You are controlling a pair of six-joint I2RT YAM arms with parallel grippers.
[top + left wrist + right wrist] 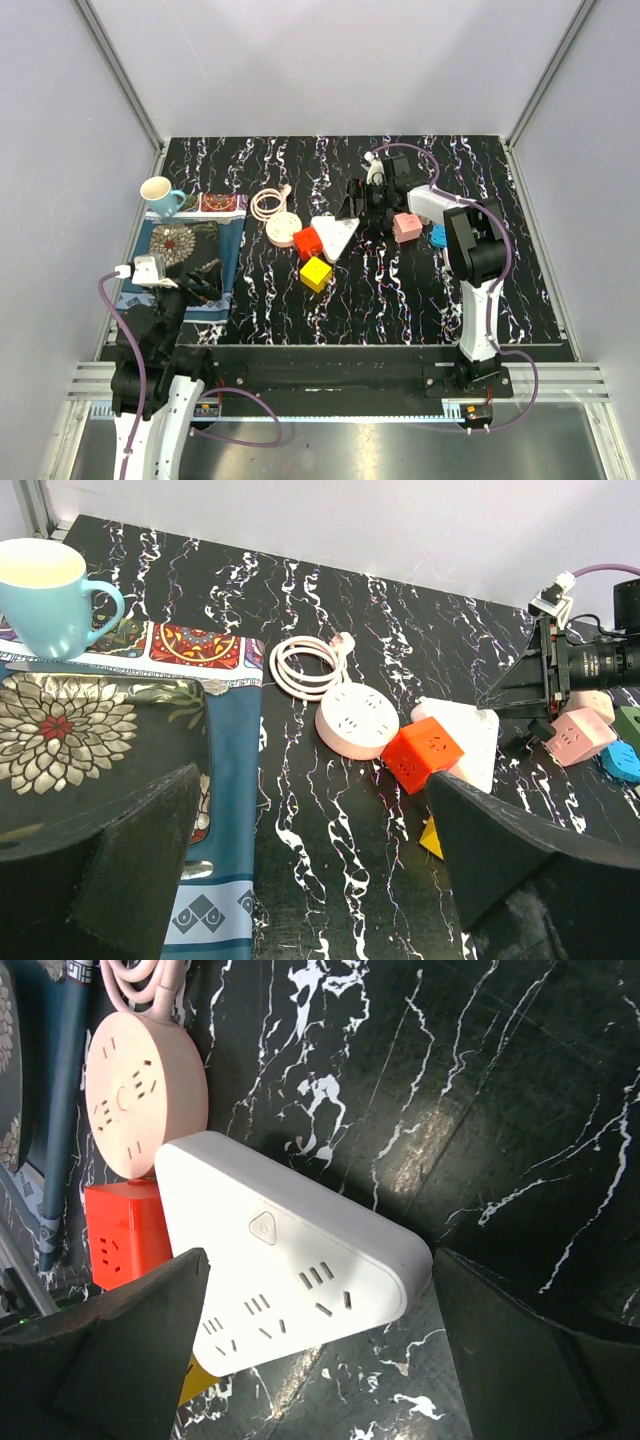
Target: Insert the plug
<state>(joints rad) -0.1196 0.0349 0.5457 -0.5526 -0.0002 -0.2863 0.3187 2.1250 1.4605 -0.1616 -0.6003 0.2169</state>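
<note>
The robot's right gripper needs to next shift the white power strip away from the red cube socket, and only then close on the yellow cube's sides (315, 274) (196, 1382).
The pink round power strip (283, 228) lies mid-table with its coiled pink cord (267, 204). Its plug (343, 640) lies loose at the far end of the coil. A white triangular power strip (335, 235) lies to its right, sockets up, touching a red cube socket (307, 242). My right gripper (362, 214) is open and empty, hovering over the triangular strip's right corner (300, 1260). The round strip (140, 1095) and the red cube (125, 1235) also show in the right wrist view. My left gripper (195, 282) is open and empty, high at the near left over the mat.
A patterned mat (190, 250) with a blue cup (160, 195) lies at the left. A yellow cube (316, 273) sits near the red one. A pink cube (406, 227), a blue cube (438, 236) and a white block (430, 203) lie by the right arm.
</note>
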